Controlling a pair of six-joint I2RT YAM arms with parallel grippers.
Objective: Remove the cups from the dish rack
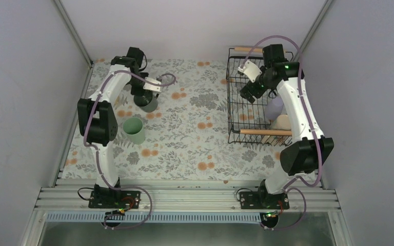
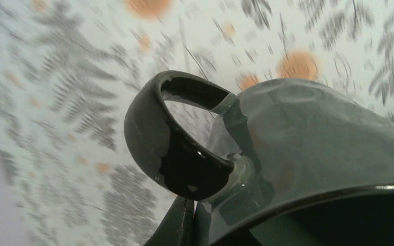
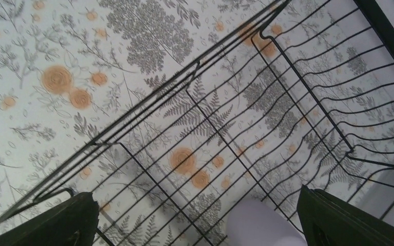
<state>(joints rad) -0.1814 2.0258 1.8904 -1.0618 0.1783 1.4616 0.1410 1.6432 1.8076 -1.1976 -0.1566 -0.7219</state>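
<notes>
Next, my left gripper releases the dark green cup on the floral tablecloth (image 1: 142, 105) just behind the mint green cup.
The dish rack (image 1: 234, 97), a black wire basket with wooden handles, stands at the right. Inside it lie a lavender cup (image 1: 274, 108) and a beige cup (image 1: 282, 122). My right gripper (image 1: 249, 95) hangs open over the rack. In the right wrist view the right gripper (image 3: 197, 228) shows wide-apart fingers (image 3: 46, 225) above the rack's wires (image 3: 220, 128), with the lavender cup (image 3: 259, 225) below between them. At the back left, my left gripper (image 1: 144, 94) is shut on the rim of a dark green cup (image 1: 146, 103). Up close, the left gripper (image 2: 191, 225) pinches the dark green cup (image 2: 313, 133) beside its handle (image 2: 151, 138).
A mint green cup (image 1: 133, 130) stands upright on the floral tablecloth (image 1: 195, 138), just in front of the left gripper. Grey walls (image 1: 25, 77) close in the table on both sides and at the back. The rack sits close to the right wall.
</notes>
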